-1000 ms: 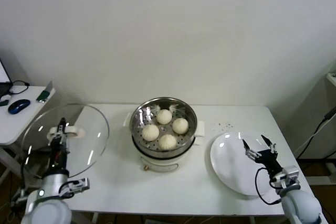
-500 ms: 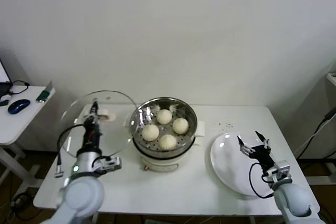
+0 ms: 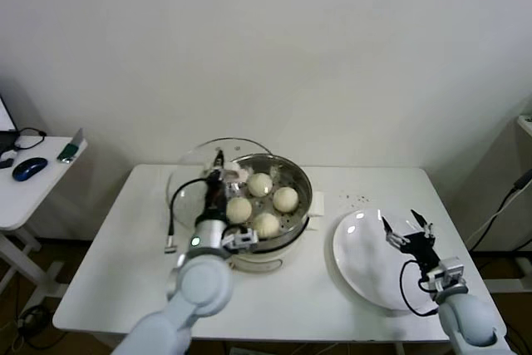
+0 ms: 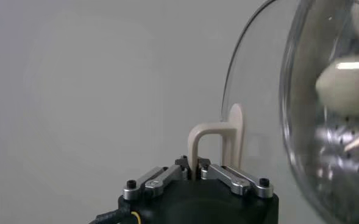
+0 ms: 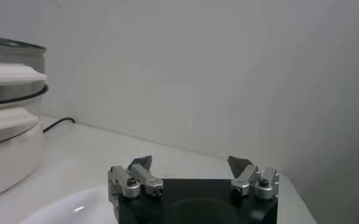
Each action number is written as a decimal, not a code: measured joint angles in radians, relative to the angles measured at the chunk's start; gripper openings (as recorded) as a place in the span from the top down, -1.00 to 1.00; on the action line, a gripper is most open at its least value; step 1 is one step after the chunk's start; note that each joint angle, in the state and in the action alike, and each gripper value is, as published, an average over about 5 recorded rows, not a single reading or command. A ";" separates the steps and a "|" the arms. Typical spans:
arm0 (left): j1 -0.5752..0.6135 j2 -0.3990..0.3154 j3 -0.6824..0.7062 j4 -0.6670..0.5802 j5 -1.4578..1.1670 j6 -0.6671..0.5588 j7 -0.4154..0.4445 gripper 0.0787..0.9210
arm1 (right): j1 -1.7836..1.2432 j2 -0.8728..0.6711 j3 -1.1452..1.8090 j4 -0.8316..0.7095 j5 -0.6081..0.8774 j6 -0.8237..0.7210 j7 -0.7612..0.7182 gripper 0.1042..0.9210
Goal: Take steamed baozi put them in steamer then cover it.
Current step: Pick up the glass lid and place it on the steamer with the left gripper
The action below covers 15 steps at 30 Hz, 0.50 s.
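Observation:
My left gripper needs to release the glass cover on top of the steel steamer basket (image 3: 259, 198), so that it is closed over the baozi.
The steamer (image 3: 299, 184), a steel basket on a cream pot base, stands mid-table. Several steamed baozi (image 3: 260, 184) lie in it, uncovered. My left gripper (image 3: 219, 170) is shut on the cream bar handle (image 4: 213, 143) of the cover (image 3: 189, 184). The clear glass cover is held roughly level at the steamer's left rim. In the left wrist view a baozi (image 4: 348, 79) shows through the glass of the cover (image 4: 258, 91). My right gripper (image 3: 409, 226) hovers open and empty over the white plate (image 3: 370, 268); its wrist view shows the right gripper (image 5: 191, 164) spread wide, with the steamer (image 5: 8, 67) farther off.
The white plate lies at the table's right and holds nothing. Small dark crumbs (image 3: 357, 199) sit behind it. A side table at far left carries a blue mouse (image 3: 29, 168) and a green-edged item (image 3: 71, 151). A pale wall stands close behind the table.
My left arm has carried the cover rightward from the table's left edge to the steamer's left rim. The right gripper has stayed over the plate, open.

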 measured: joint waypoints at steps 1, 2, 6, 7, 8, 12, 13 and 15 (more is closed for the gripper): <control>-0.010 -0.015 0.014 0.012 0.006 0.000 0.004 0.83 | -0.002 0.001 0.003 0.000 -0.002 0.001 0.000 -0.76; -0.018 -0.030 0.027 0.024 0.011 0.000 0.008 0.83 | -0.004 0.001 0.006 -0.001 -0.003 0.002 0.000 -0.76; -0.048 -0.082 0.070 0.071 0.027 -0.001 0.019 0.83 | -0.008 0.004 0.013 -0.003 -0.008 0.005 -0.001 -0.76; -0.054 -0.092 0.077 0.082 0.030 -0.001 0.021 0.83 | -0.008 0.005 0.014 -0.003 -0.009 0.005 -0.001 -0.76; -0.060 -0.101 0.083 0.092 0.033 -0.001 0.022 0.83 | -0.009 0.006 0.014 -0.004 -0.011 0.006 -0.001 -0.76; -0.079 -0.125 0.101 0.132 0.037 -0.001 0.025 0.83 | -0.009 0.010 0.014 -0.007 -0.018 0.008 -0.002 -0.76; -0.082 -0.128 0.104 0.141 0.037 -0.001 0.025 0.83 | -0.009 0.011 0.014 -0.008 -0.019 0.009 -0.003 -0.76; -0.086 -0.134 0.109 0.160 0.037 -0.001 0.024 0.83 | -0.009 0.011 0.013 -0.011 -0.022 0.010 -0.004 -0.76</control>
